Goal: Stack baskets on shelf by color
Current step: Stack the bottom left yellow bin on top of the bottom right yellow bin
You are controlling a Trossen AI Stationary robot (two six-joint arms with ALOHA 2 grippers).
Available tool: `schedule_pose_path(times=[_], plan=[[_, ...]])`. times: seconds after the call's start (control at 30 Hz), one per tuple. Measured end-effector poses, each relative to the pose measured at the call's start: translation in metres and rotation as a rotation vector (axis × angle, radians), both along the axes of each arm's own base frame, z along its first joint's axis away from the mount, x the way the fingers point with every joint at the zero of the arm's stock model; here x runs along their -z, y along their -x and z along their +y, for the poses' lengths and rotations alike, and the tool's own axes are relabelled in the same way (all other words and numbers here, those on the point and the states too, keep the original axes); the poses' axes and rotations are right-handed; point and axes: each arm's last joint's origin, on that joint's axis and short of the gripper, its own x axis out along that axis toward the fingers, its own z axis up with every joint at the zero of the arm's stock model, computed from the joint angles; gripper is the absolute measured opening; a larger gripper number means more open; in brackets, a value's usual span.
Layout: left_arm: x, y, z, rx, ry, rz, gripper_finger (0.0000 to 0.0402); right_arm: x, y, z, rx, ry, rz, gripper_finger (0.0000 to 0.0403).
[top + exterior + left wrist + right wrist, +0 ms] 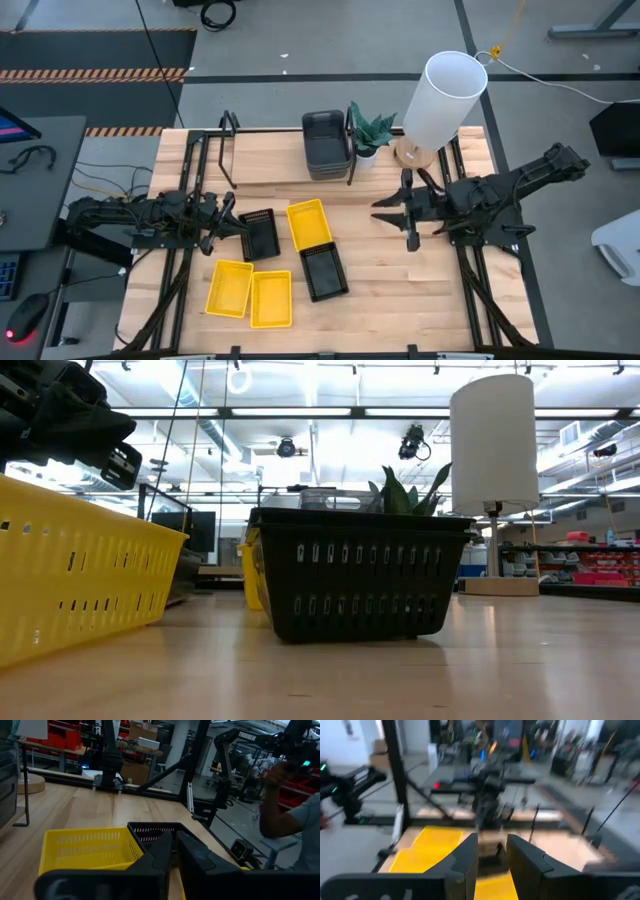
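Note:
Next, my left gripper moves next to the yellow basket farthest from my right gripper and grips that basket's near edge (228,316).
On the shelf (270,160) at the table's far side sits a stack of dark grey baskets (327,145). Loose on the tabletop lie three yellow baskets (310,222) (230,288) (271,298) and two black mesh baskets (262,233) (324,272). My left gripper (240,228) (174,852) hangs well above the table's left, shut, pointing at the nearer black basket (155,832); it does not touch that basket. My right gripper (390,212) (492,852) hangs above the table right of the yellow basket, open and holding nothing.
A potted plant (370,135) and a lamp with a white shade (445,95) stand at the shelf's right end. Black frame rails (470,280) run along both table sides. A person (290,815) stands beyond the table's near edge. Bare wood lies at the near right.

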Motion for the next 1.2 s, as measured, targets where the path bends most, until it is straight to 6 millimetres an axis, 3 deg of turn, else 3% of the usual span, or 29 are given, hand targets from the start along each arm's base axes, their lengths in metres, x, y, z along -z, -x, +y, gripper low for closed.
schedule_pose_path(times=[0.1,0.33,0.57,0.7,0.83,1.0,1.2], plan=[[-0.005,0.000,0.000,-0.012,0.005,-0.046,0.0038,-0.007,-0.001,-0.003,0.063,0.025,-0.067,0.0108],[-0.024,0.003,0.001,0.005,0.272,-0.193,0.0038,-0.002,-0.003,0.000,0.063,0.011,-0.033,0.0108],[-0.026,0.003,0.003,-0.078,0.291,-0.218,0.0028,-0.003,-0.001,0.004,0.075,0.031,-0.041,0.0108],[-0.025,0.002,0.006,-0.139,0.420,-0.189,0.0027,-0.003,-0.001,0.004,0.080,0.034,-0.039,0.0108],[-0.037,-0.002,0.003,-0.135,0.430,0.016,0.0014,-0.002,-0.001,0.005,0.079,0.042,-0.025,0.0108],[-0.057,-0.009,-0.005,-0.145,0.409,0.394,0.0004,-0.001,-0.001,0.005,0.079,0.044,-0.020,0.0108],[-0.081,-0.020,-0.034,-0.043,0.533,0.822,0.0003,0.001,-0.001,0.005,0.080,0.026,-0.004,0.0108]])
